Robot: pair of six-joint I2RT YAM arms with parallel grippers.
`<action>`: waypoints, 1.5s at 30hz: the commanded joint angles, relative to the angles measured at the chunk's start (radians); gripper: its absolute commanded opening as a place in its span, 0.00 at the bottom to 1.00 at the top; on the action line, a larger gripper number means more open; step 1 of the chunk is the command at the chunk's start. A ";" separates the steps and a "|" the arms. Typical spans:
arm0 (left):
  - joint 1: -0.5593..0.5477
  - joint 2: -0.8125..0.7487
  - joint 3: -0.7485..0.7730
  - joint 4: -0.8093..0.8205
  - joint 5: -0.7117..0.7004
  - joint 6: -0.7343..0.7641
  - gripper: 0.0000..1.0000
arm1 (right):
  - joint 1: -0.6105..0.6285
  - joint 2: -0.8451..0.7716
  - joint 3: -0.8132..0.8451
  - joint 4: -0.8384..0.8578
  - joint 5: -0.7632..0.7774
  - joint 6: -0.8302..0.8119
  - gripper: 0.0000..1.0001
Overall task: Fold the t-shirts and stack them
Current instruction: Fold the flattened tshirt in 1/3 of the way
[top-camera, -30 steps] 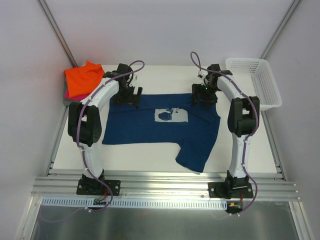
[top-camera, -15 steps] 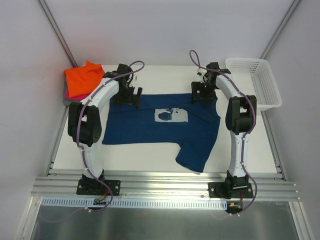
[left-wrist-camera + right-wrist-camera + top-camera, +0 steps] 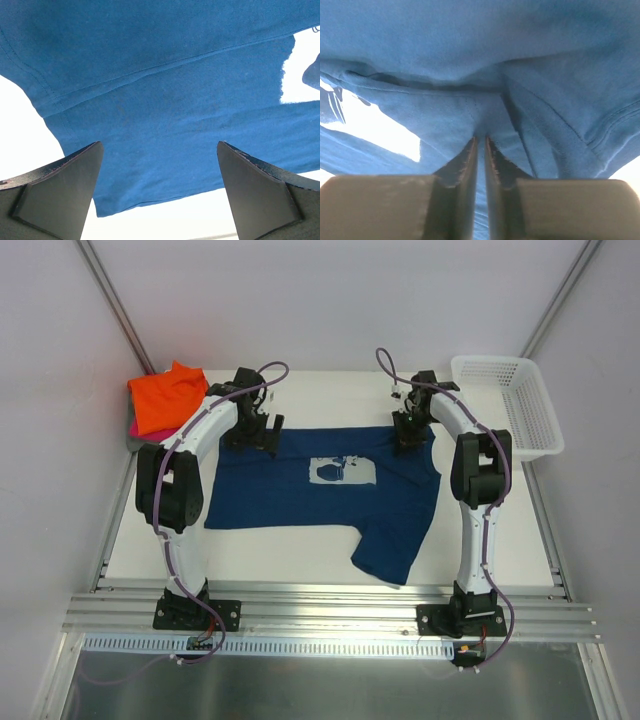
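My right gripper needs to open its fingers, as they meet the far sleeve's cloth short of its rumpled end, and take the sleeve's corner (image 3: 500,99) before it pulls.
The navy blue t-shirt (image 3: 300,498) lies spread on the white table, its pale square print (image 3: 342,471) facing up and one sleeve trailing toward the near edge. My left gripper (image 3: 252,438) hovers open over the shirt's far left hem; in the left wrist view (image 3: 159,145) blue cloth (image 3: 165,90) and bare table show between its fingers (image 3: 60,192). My right gripper (image 3: 410,442) is at the far right of the shirt. Its wrist view (image 3: 481,137) shows the jaws shut on a pinched ridge of navy cloth (image 3: 470,50).
A folded orange t-shirt (image 3: 165,397) tops a pile at the far left, with pink (image 3: 133,427) and grey (image 3: 131,443) edges beneath. A white lattice basket (image 3: 505,400) stands at the far right. Metal rails run along the table's sides.
My right gripper has shifted slightly toward the far edge and closed from open onto the navy cloth. The left arm and the shirt have stayed put.
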State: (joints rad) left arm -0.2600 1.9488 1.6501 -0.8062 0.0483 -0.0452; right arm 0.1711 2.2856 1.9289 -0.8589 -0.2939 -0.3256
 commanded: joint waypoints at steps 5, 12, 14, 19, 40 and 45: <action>0.011 -0.047 0.000 -0.016 0.005 -0.018 0.99 | 0.007 -0.046 -0.038 -0.029 0.005 -0.030 0.10; 0.011 -0.048 0.001 -0.016 0.009 -0.018 0.99 | 0.005 -0.035 0.002 -0.011 0.079 -0.024 0.53; 0.011 -0.048 -0.003 -0.017 0.005 -0.018 0.99 | 0.005 -0.032 0.019 -0.011 0.079 -0.023 0.53; 0.011 -0.056 -0.006 -0.017 -0.007 -0.013 0.99 | 0.002 -0.029 0.033 -0.008 0.073 -0.023 0.52; 0.011 -0.060 -0.019 -0.016 -0.024 -0.008 0.99 | -0.007 0.063 0.096 0.011 0.098 -0.056 0.30; 0.011 -0.059 -0.016 -0.014 -0.024 -0.010 0.99 | -0.005 0.054 0.088 0.018 0.099 -0.043 0.01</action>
State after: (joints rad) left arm -0.2600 1.9480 1.6356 -0.8070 0.0422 -0.0521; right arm 0.1654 2.3409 1.9877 -0.8402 -0.1986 -0.3599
